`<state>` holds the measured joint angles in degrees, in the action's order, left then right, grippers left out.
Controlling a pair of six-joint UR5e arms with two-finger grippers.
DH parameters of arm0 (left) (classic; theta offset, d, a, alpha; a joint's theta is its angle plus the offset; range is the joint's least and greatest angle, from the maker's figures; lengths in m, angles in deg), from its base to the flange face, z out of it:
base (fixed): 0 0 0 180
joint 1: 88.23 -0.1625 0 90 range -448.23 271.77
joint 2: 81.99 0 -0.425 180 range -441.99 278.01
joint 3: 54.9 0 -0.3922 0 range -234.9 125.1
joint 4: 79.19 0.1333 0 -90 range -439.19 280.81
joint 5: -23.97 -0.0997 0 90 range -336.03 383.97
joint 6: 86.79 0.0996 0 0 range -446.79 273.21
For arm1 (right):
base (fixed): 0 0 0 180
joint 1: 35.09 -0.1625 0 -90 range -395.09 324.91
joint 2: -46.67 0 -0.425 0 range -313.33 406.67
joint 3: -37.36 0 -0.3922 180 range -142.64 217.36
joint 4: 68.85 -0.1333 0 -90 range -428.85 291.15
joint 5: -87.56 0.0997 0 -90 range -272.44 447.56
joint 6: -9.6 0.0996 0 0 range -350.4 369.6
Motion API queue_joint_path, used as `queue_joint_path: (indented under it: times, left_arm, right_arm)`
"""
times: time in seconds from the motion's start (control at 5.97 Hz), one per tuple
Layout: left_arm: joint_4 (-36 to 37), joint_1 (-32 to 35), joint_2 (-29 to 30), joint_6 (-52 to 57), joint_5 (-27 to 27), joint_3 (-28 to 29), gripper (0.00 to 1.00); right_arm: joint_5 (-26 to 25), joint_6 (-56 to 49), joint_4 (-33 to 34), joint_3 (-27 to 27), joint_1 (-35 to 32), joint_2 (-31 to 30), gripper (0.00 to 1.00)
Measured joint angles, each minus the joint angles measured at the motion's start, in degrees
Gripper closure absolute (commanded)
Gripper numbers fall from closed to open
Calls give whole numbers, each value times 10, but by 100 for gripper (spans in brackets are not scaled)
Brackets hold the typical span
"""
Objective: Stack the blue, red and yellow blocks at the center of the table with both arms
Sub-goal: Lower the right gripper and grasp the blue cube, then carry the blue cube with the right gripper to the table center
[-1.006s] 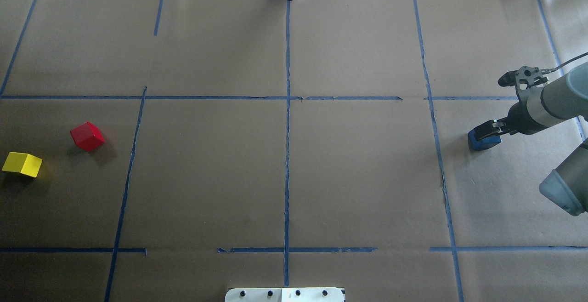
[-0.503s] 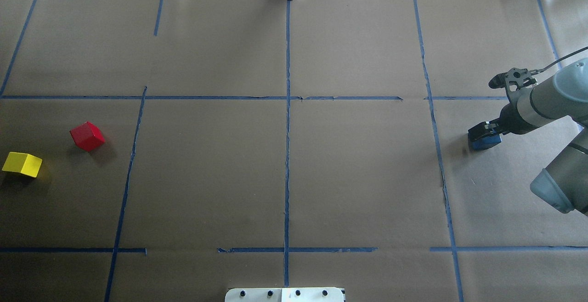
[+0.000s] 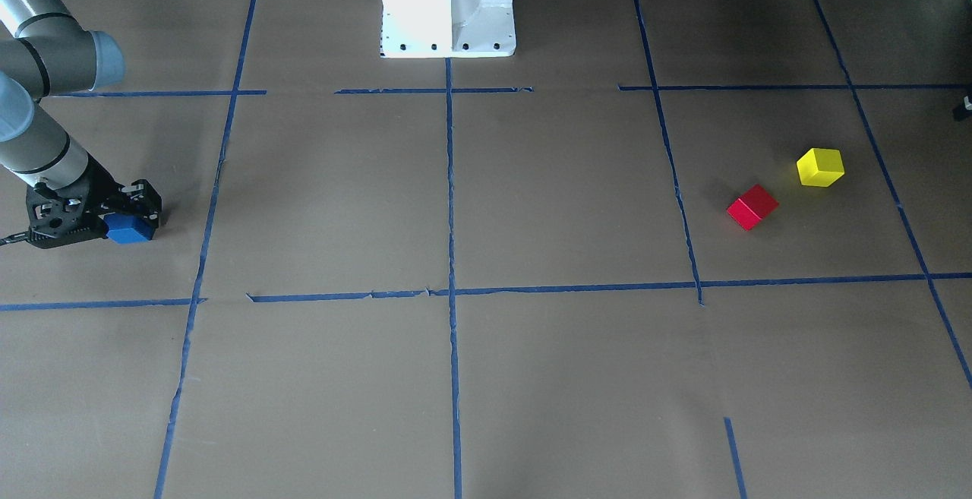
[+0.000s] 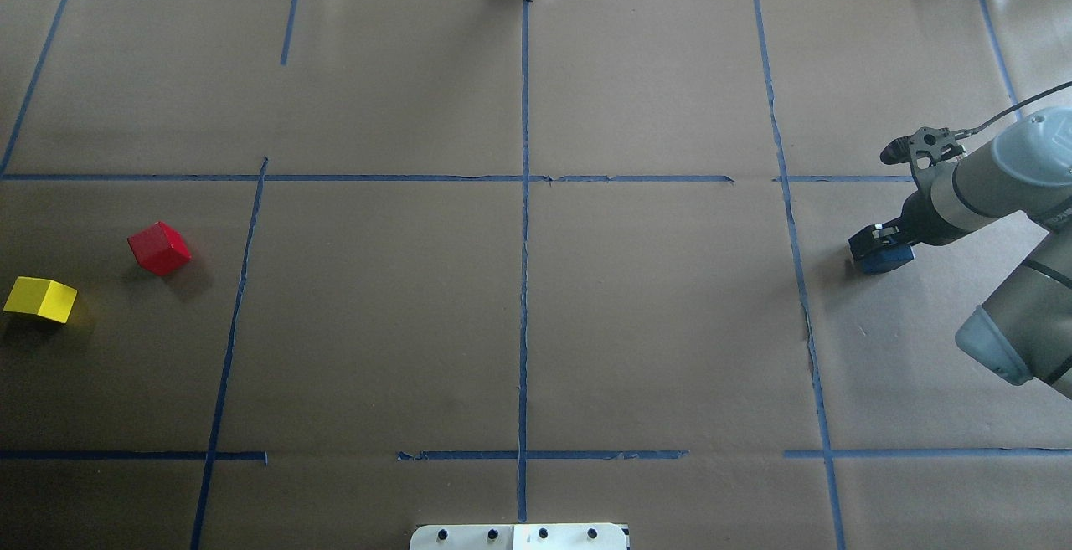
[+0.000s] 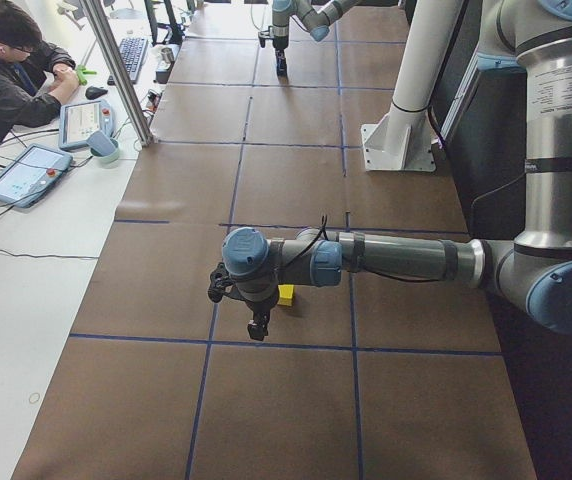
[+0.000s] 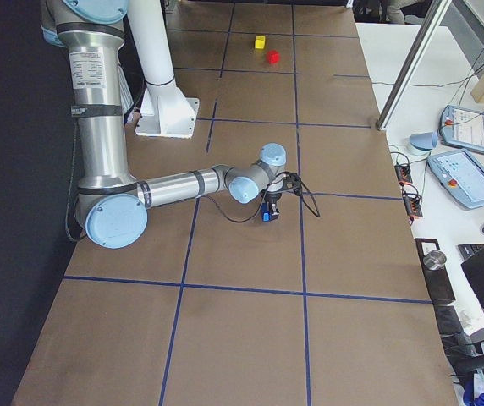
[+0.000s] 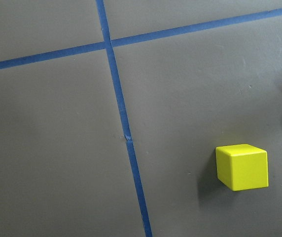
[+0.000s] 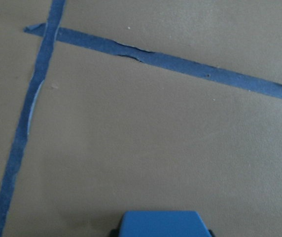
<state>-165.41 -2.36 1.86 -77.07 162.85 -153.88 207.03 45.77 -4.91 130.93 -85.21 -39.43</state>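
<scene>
Next, my right gripper releases the blue block on the middle tape line (image 3: 456, 236), just short of the crossing, toward the pedestal.
The blue block (image 4: 888, 261) (image 3: 129, 229) (image 6: 266, 216) rests low at the table's (image 4: 653, 324) right side, with my right gripper (image 4: 875, 247) (image 3: 130, 216) shut on it. Its top face fills the bottom edge of the right wrist view (image 8: 160, 224). Far off on the table's left lie the red block (image 4: 159, 249) (image 3: 752, 206) and the yellow block (image 4: 39, 300) (image 3: 820, 167) (image 7: 242, 167). My left gripper (image 5: 258, 326) hangs just beside the yellow block (image 5: 286, 294). It shows in the exterior left view and at the front view's right edge, but I cannot tell whether it is open or shut.
The white pedestal base (image 3: 448, 5) stands at the robot's edge of the table. Blue tape lines cross at the centre (image 4: 525, 178). A person (image 5: 11, 75) sits at a side desk with tablets (image 6: 470, 169).
My right arm's wrist and elbow have shifted a little to the left, and the gripper has come down over the blue block. The red and yellow blocks have not moved.
</scene>
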Motion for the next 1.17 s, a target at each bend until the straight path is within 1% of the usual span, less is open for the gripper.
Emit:
queue_joint_path:
  times: [0.34, 0.5, 0.67, 0.84, 1.01, 1.17]
  left_arm:
    - [0, 0, 0, 0, 0, -1, 0]
    - [1, 0, -1, 0, 1, -1, 0]
    - [1, 0, -1, 0, 1, -2, 0]
    - [0, 0, 0, 0, 1, -2, 0]
    - [0, 0, 0, 0, 1, -2, 0]
    - [0, 0, 0, 0, 1, -2, 0]
  right_arm:
    - [2, 11, 5, 36, 0, 1, 100]
    - [2, 47, 9, 53, 6, 18, 100]
    - [-3, 99, 27, 55, 24, 64, 100]
    - [-16, 146, 81, 50, 52, 136, 100]
    - [-34, 183, 145, 34, 80, 212, 100]
    - [-59, 229, 187, -20, 109, 299, 100]
